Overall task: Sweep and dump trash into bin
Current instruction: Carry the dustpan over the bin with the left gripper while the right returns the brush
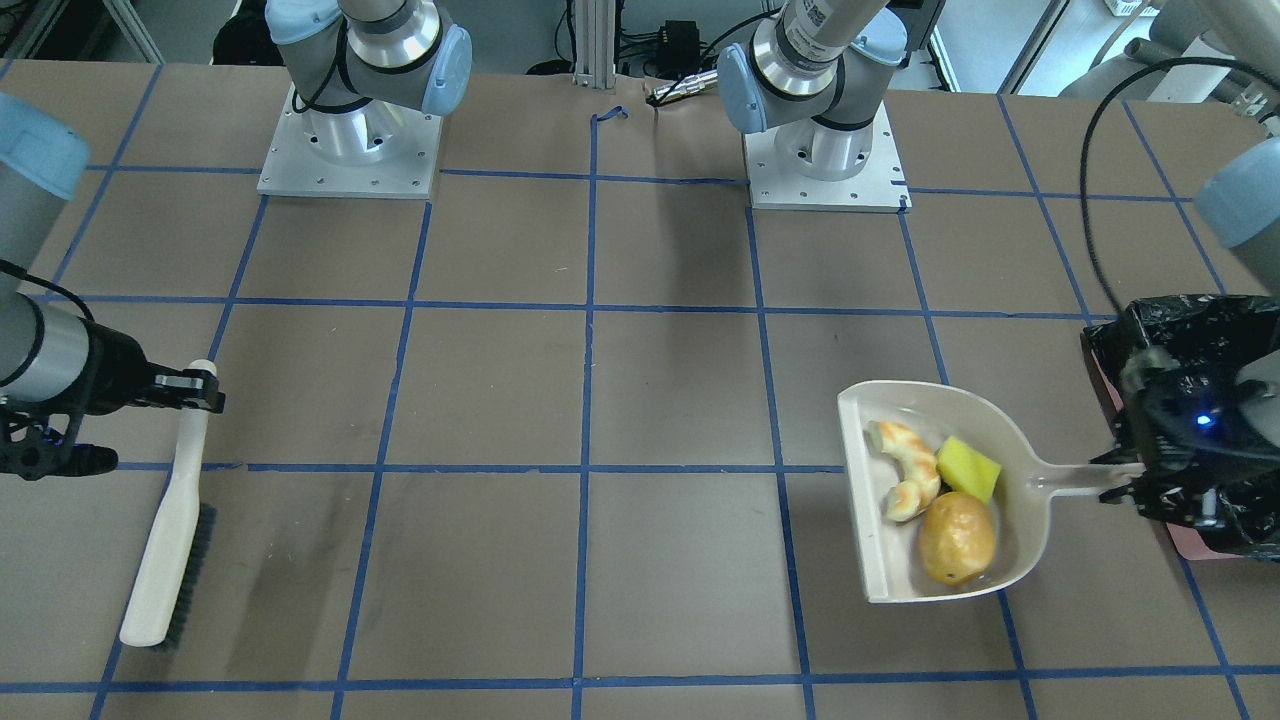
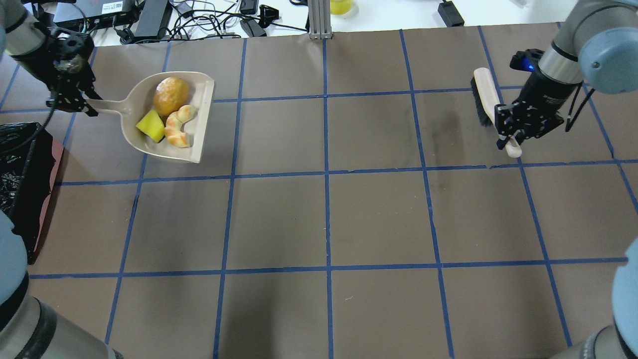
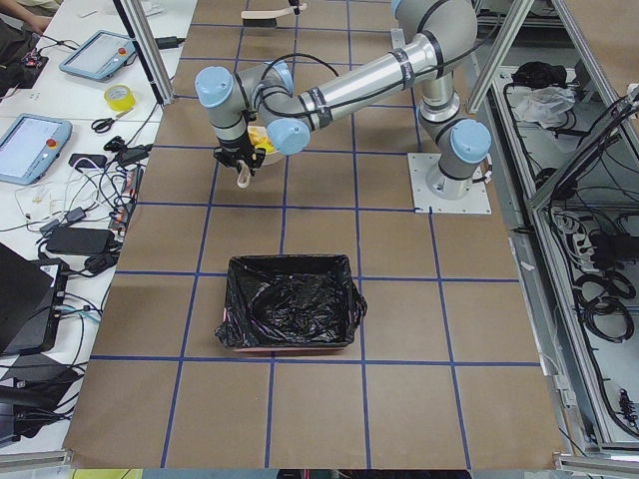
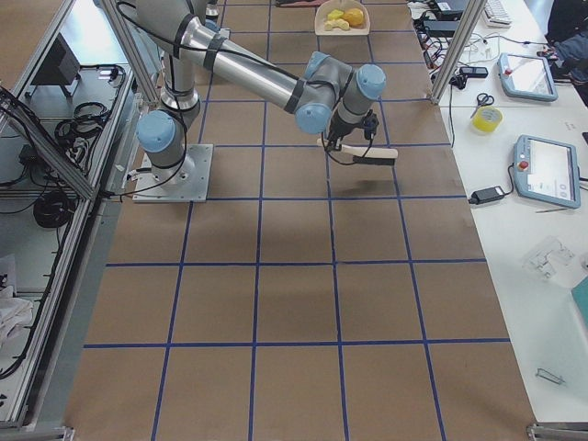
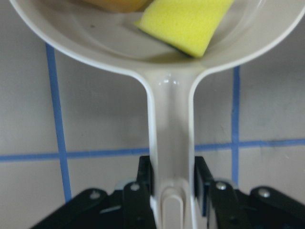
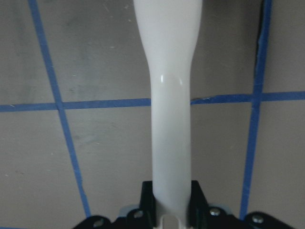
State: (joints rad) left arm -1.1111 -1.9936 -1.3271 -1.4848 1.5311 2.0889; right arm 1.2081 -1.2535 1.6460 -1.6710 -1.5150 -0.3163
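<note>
The robot's right gripper should set the brush down on the brown table (image 1: 134,520) (image 6: 252,45) along the outer blue tape line.
The trash lies in a beige dustpan (image 2: 202,114): a golden-brown lump (image 2: 171,95), a yellow-green sponge wedge (image 2: 151,126) and a curled tan pastry (image 2: 178,130). My left gripper (image 2: 79,102) is shut on the dustpan's handle (image 5: 169,133) and holds the pan about level. The bin (image 2: 20,164), pink with a black bag, stands on the table's left part, further left than the dustpan; it also shows in the exterior left view (image 3: 290,309). My right gripper (image 2: 508,137) is shut on the white handle (image 6: 170,119) of a brush (image 2: 486,92) at the far right.
The brown table is marked with a grid of blue tape (image 2: 326,174). Both arm bases (image 1: 350,150) stand at the robot's side of the table. Cables and devices (image 2: 199,20) lie beyond the far edge.
</note>
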